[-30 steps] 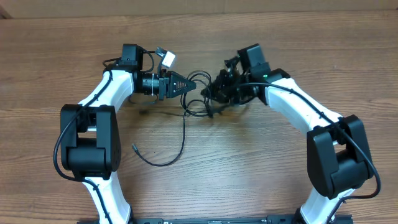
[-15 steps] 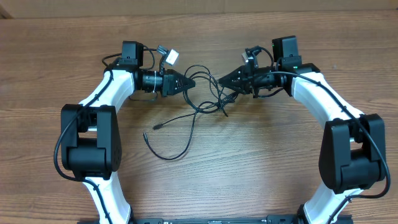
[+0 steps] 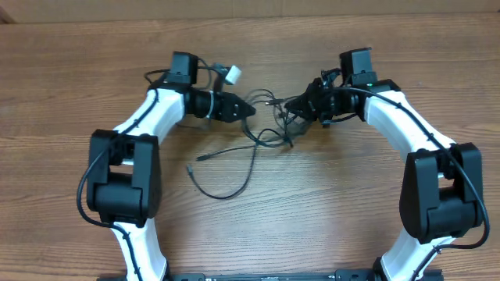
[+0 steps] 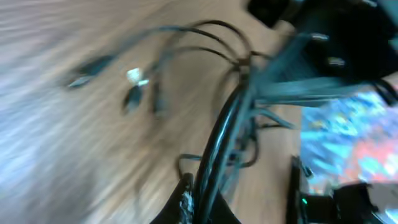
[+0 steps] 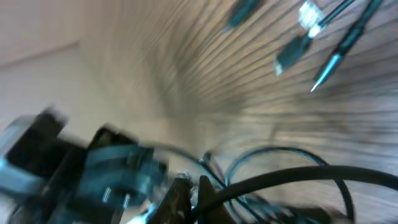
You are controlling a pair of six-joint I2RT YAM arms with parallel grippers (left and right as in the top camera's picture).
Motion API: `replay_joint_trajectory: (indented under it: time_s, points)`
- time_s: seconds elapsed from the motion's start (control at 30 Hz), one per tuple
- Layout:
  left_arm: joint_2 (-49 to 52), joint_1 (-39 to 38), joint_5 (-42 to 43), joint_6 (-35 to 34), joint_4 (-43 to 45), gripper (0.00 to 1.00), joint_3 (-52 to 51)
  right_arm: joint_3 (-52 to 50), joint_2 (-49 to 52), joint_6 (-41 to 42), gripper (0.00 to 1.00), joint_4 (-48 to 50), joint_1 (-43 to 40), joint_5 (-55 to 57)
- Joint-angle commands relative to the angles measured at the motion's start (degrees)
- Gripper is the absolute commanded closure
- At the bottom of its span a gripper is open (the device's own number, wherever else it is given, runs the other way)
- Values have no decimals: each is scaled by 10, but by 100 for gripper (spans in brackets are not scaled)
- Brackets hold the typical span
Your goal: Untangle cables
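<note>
The cable loop held by my left gripper runs into crossed cables next to my right gripper, so I need to open my left gripper and grab the cables nearer the crossing [image 3: 264, 138].
The cables [image 3: 269, 129] are thin black cords, bunched in a small tangle between my two grippers at mid-table. One loose strand [image 3: 234, 187] curves down toward me and ends in a small plug [image 3: 191, 168]. My left gripper [image 3: 251, 111] points right, shut on the cables at the tangle's left side. In the blurred left wrist view cords [image 4: 227, 124] run up from between its fingers [image 4: 202, 186], with plug tips [image 4: 134, 76] beyond. My right gripper [image 3: 287, 104] points left, shut on the cables. Its wrist view shows a thick cord [image 5: 298, 174] clamped at the gripper [image 5: 196, 183].
The wooden table [image 3: 328, 203] stretches toward me below the tangle. Its far edge [image 3: 250, 17] meets a pale wall. A white connector [image 3: 232, 74] sticks up from my left wrist. The two grippers sit only a short gap apart.
My left arm has swung right. The right gripper pulled back right earlier. The tangle and the loose strand have shifted right.
</note>
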Motion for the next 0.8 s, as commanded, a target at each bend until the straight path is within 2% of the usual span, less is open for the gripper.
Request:
replay_joint_trajectory:
  time_s: [0.0,0.13,0.33,0.43,0.53,0.63,0.77]
  points:
    - [5,-26,84,52,2,94,9,1,-17,56,96,18,37,137]
    - [5,-38,90,56,3,95,9,1,-17,54,96,75,59,118]
    - [5,-41,86,56,3,96,9,2,-23,-21,96,272,54,-195]
    - [5,-40,82,56,3,95,9,2,-34,-21,96,304,28,-244]
    - [5,-40,49,53,1,95,9,1,-37,-15,96,292,-10,-224]
    - [5,-40,-2,28,2,93,9,1,-37,-8,96,205,-40,-151]
    - [5,-39,-148,-59,1,92,9,1,-37,-37,96,64,-61,-42]
